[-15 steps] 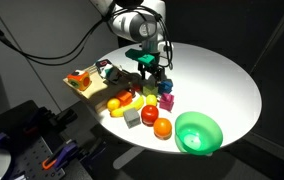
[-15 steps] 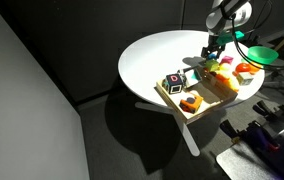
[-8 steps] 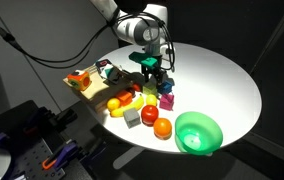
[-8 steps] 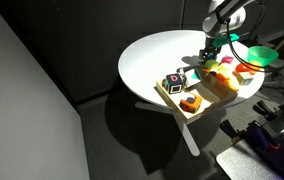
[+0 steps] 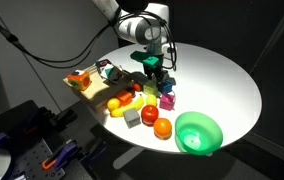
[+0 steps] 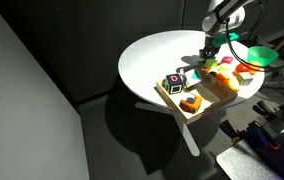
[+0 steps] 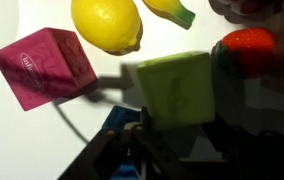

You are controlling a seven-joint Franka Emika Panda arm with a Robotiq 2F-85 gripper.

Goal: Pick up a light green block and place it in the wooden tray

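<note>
I will use my gripper to set the light green block, already held above the white table, down in the wooden tray (image 5: 111, 84) beside the dark cube, toward the cluster of toys.
The light green block (image 7: 177, 85) fills the middle of the wrist view, a small cube resting on the white table. My gripper (image 7: 180, 122) is shut on it, with a dark finger against each side of its lower part. In both exterior views the gripper (image 5: 154, 70) (image 6: 210, 57) reaches down into the cluster of toys, and the block shows between its fingers. The wooden tray (image 5: 74, 88) (image 6: 166, 94) lies at the table's edge beside the cluster. It holds a dark cube and an orange piece.
A pink block (image 7: 47, 65), a lemon (image 7: 107, 22) and a red strawberry (image 7: 244, 48) crowd round the green block. A large bright green bowl (image 5: 198, 131) stands near the table's edge. Several more toy fruits and blocks lie between the bowl and the tray.
The jaws have closed from wide open onto the light green block. The arm has settled slightly lower and otherwise stays in place.
</note>
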